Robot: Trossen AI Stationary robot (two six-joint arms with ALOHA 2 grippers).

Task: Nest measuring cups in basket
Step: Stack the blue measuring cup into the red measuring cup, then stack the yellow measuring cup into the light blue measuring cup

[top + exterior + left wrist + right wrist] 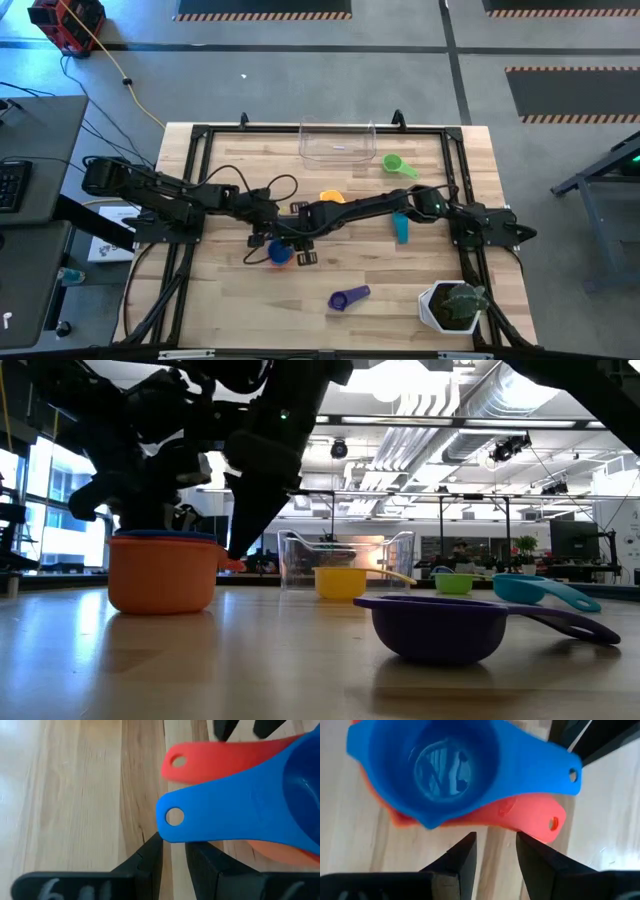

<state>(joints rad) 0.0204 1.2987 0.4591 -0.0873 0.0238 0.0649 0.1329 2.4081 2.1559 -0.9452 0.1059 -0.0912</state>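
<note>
The robot's right gripper will next move to the yellow cup's rim (331, 199) and close there, since that cup still sits apart from the stacked cups.
A blue measuring cup (278, 254) sits nested in the orange-red cup (162, 572) at the table's middle-left. Both handles, blue (210, 815) and orange-red (210, 762), point toward the table's far edge. That gripper is narrowly open, with its tips at the blue handle's end. My right gripper (495, 852) is open at the orange-red handle, its tips right by that handle's edge. The yellow (331, 197), teal (401, 227), green (398, 165) and purple (348, 297) cups rest on the table. The clear basket (338, 142) stands at the far edge. No pink cup shows. My left gripper's fingertips (152, 852) reach just to the rim of the blue handle's holed end (174, 817), coming from the side, across the handle. I cannot tell whether they touch it. The stacked cups rest on the table.
A white pot with a green plant (455, 305) stands at the near right corner. A black frame (195, 180) runs around the tabletop. The two arms cross the table's middle, and cables loop beside them (280, 185).
</note>
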